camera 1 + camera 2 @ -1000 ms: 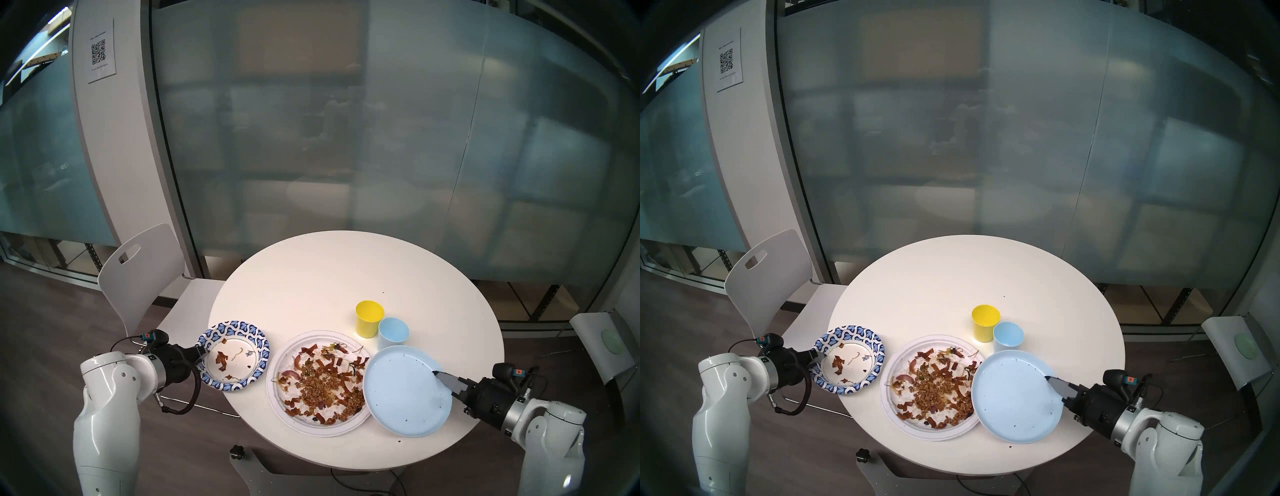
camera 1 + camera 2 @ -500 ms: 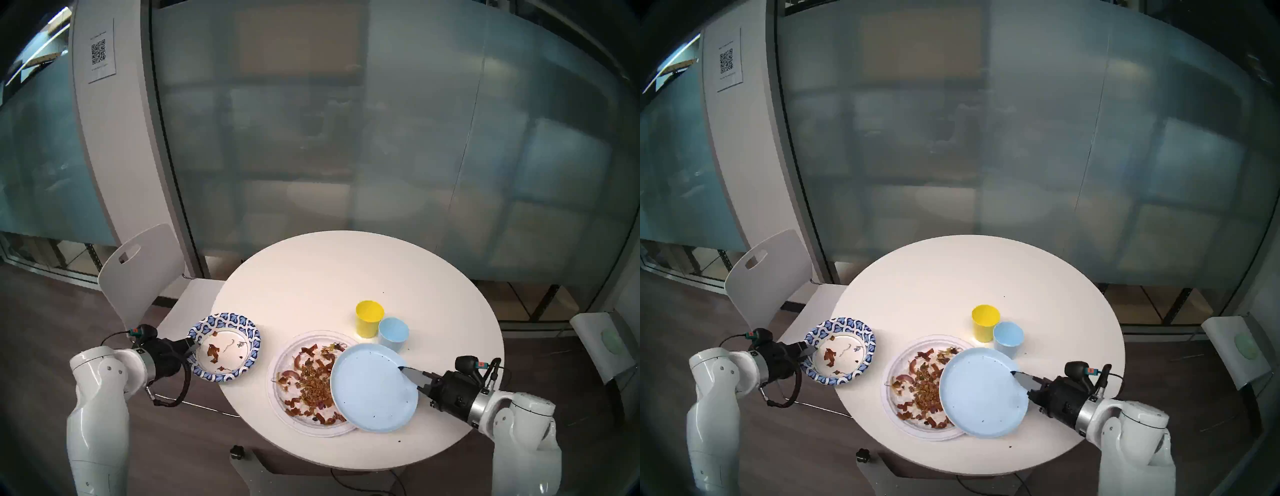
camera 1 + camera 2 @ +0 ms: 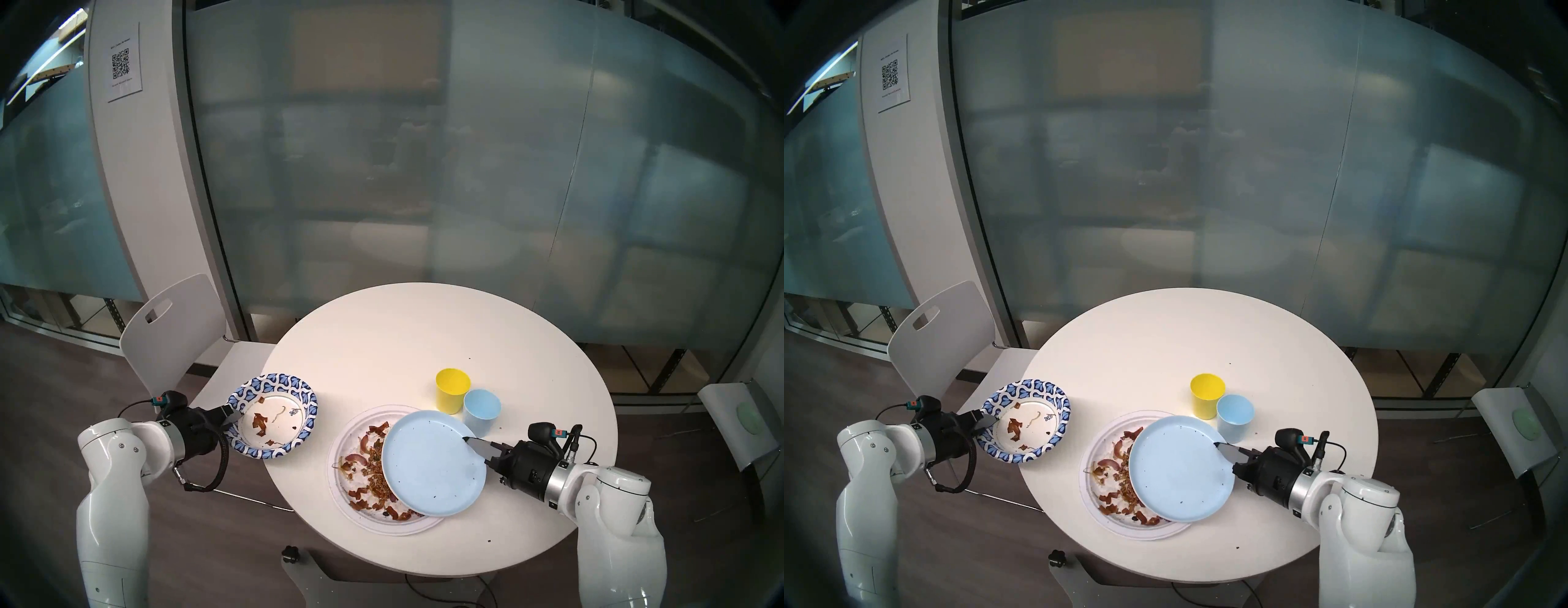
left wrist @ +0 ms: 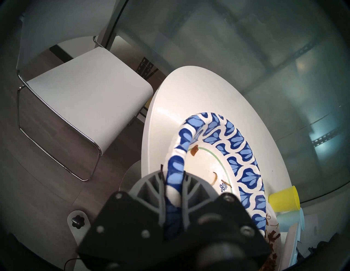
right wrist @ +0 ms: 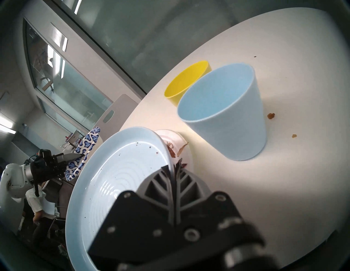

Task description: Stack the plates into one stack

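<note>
My right gripper needs to release the light-blue plate onto the brown scraps in the large white paper plate [image 3: 390, 462].
My right gripper [image 3: 469, 439] is shut on the right rim of the plain light-blue plate [image 3: 428, 463]. It holds the plate tilted, just above the right half of the large white paper plate [image 3: 337, 488] with brown scraps. In the right wrist view the fingers [image 5: 164, 170] pinch the plate's rim [image 5: 117, 179]. My left gripper [image 3: 235, 414] is shut on the left rim of the blue-and-white patterned paper plate [image 3: 297, 392]. That plate is lifted and tilted over the table's left edge, and the left wrist view shows it too [image 4: 244, 149]. The small pale-pink plate is out of view.
A yellow cup [image 3: 452, 390] and a light-blue cup [image 3: 481, 409] stand just behind the light-blue plate. The round white table [image 3: 424, 331] has a white chair [image 3: 178, 327] at its left and another chair [image 3: 738, 424] at the far right.
My right gripper carried the light-blue plate leftward, from beside the white plate to over its right half. My left gripper lifted the patterned plate and drew it left and back.
</note>
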Available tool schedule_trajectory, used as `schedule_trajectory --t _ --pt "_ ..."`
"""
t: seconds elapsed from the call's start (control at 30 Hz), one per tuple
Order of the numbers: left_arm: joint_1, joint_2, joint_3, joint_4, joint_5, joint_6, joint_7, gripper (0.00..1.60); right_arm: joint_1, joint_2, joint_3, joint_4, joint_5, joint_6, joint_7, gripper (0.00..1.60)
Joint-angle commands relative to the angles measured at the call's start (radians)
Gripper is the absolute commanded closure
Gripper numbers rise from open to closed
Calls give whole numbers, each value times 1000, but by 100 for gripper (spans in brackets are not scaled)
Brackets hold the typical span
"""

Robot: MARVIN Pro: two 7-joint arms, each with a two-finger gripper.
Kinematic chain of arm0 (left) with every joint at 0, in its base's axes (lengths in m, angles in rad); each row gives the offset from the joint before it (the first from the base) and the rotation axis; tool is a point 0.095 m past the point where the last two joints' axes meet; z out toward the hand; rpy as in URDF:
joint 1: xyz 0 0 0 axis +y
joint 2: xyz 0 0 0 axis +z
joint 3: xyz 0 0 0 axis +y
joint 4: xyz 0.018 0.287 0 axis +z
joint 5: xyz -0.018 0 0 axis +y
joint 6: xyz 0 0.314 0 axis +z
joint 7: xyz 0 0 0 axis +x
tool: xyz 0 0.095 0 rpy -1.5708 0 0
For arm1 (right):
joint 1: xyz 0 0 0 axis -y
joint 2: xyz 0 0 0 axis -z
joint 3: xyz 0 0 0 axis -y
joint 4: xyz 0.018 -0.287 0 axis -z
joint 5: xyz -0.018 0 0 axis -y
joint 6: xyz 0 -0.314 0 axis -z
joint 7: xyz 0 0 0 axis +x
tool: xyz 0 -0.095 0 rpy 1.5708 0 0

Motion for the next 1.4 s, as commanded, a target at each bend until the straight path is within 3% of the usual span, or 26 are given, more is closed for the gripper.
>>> schedule_trajectory --t 0.0,0.57,1.37 --pt "5 20 14 -46 -73 -2 24 160 82 9 -55 23 -20 -4 -4 160" --pt "14 41 59 -109 -226 -2 127 160 191 -2 -130 128 -75 -8 -6 160" --pt "58 82 103 -166 -410 -2 278 160 224 9 -207 167 -145 -18 -6 160"
